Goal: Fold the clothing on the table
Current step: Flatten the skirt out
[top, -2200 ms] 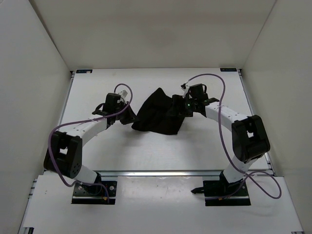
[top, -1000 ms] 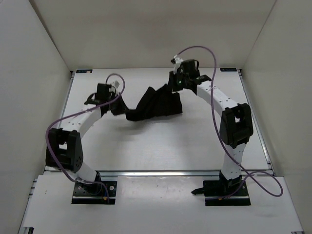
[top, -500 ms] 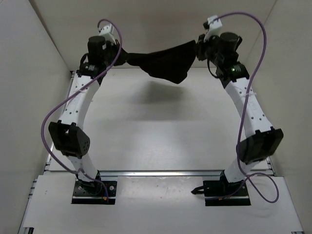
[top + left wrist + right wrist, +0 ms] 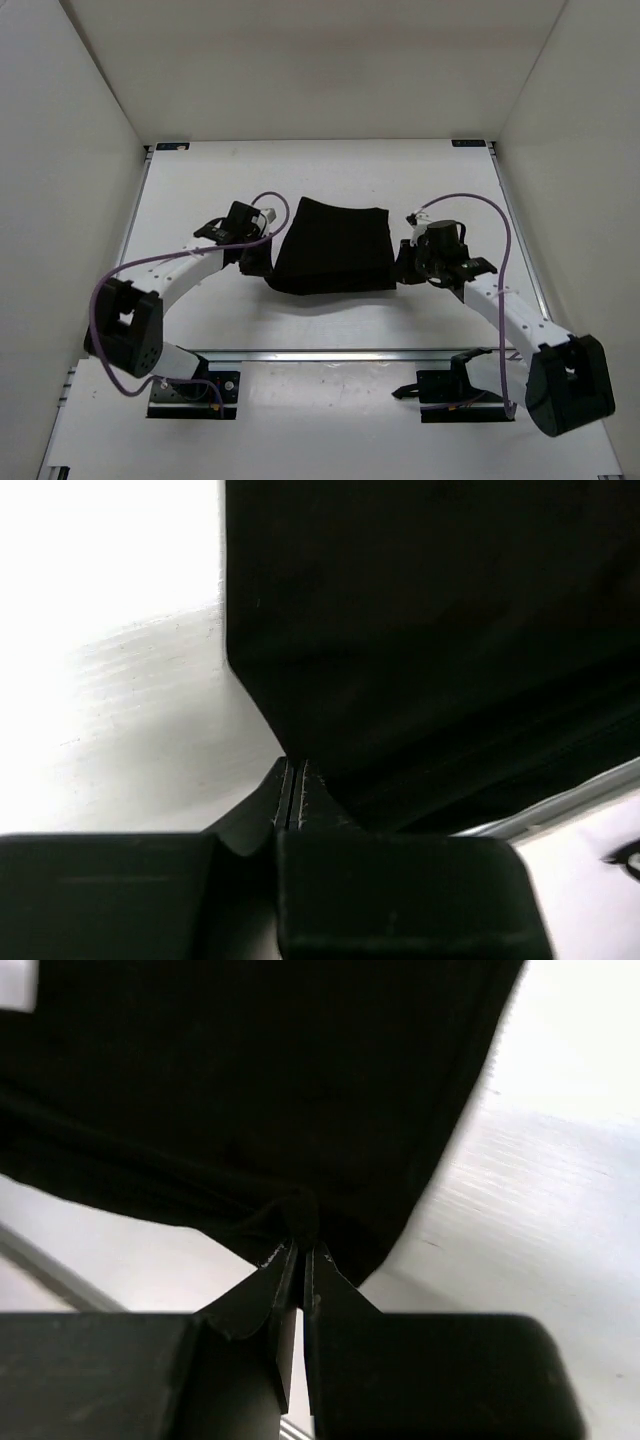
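My left gripper is going to put the black clothing's near corner, now held a little above the table, down midway (image 4: 282, 243) along the cloth's side edge.
The black clothing (image 4: 332, 245) lies spread as a rough rectangle on the white table (image 4: 330, 165), between the two arms. My left gripper (image 4: 262, 262) is shut on the garment's near left corner; in the left wrist view its jaws (image 4: 292, 770) pinch the cloth's edge (image 4: 420, 630). My right gripper (image 4: 402, 265) is shut on the near right corner; the right wrist view shows a bunched knot of clothing (image 4: 250, 1080) caught between its fingertips (image 4: 300, 1248). Both grippers sit low, a little above the table surface.
White upright walls (image 4: 70, 150) close in the table on the left, right and back. An aluminium rail (image 4: 330, 354) runs along the near edge by the arm bases. Purple cables (image 4: 470, 200) loop off both arms. Small black brackets (image 4: 170, 146) mark the far corners.
Both arms have come down from high at the back toward the near side. The clothing, which hung stretched in the air between them, now lies on the table except for its near edge, which is still held a little above it.
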You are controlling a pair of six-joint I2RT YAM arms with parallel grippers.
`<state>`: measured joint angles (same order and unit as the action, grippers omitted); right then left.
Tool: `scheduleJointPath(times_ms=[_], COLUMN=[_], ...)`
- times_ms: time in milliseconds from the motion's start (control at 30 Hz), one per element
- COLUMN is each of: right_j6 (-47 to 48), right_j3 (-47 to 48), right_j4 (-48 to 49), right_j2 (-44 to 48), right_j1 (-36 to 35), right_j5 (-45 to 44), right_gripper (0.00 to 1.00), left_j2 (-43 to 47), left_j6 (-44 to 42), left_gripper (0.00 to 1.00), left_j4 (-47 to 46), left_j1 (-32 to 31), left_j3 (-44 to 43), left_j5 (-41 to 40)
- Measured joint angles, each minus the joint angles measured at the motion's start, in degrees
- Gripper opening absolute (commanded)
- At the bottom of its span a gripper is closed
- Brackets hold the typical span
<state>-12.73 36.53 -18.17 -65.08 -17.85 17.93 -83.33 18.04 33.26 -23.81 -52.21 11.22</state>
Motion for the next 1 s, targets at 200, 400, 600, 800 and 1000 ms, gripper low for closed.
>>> scheduleJointPath(times_ms=[200,400,600,800,1000], right_j6=[-5.2,-5.3,-2.3,2.4,9.7], right_j3=[-0.6,9.9,47.5,72.9,53.2], right_j4=[4.7,7.4,3.3,2.3,6.2], right_j2=[2.8,-11.3,-35.3,-39.1,-21.3], right_j1=[3.1,7.3,11.7,12.1,7.0], right_j5=[4.5,7.3,9.5,7.8,0.3], right_gripper=[0.0,0.0,0.0,0.0,0.0], left_j2=[4.3,-7.5,-29.2,-30.8,-15.0], left_j6=[1.0,0.2,0.1,-1.3,-6.7], left_gripper=[0.0,0.0,0.0,0.0,0.0], left_j4=[-0.6,-1.3,0.4,-1.3,-4.3], left_j1=[2.1,5.7,10.3,10.4,7.6], left_j3=[0.0,-12.1,-48.2,-69.8,-56.9], left_j5=[2.0,3.8,3.4,-0.1,-2.5])
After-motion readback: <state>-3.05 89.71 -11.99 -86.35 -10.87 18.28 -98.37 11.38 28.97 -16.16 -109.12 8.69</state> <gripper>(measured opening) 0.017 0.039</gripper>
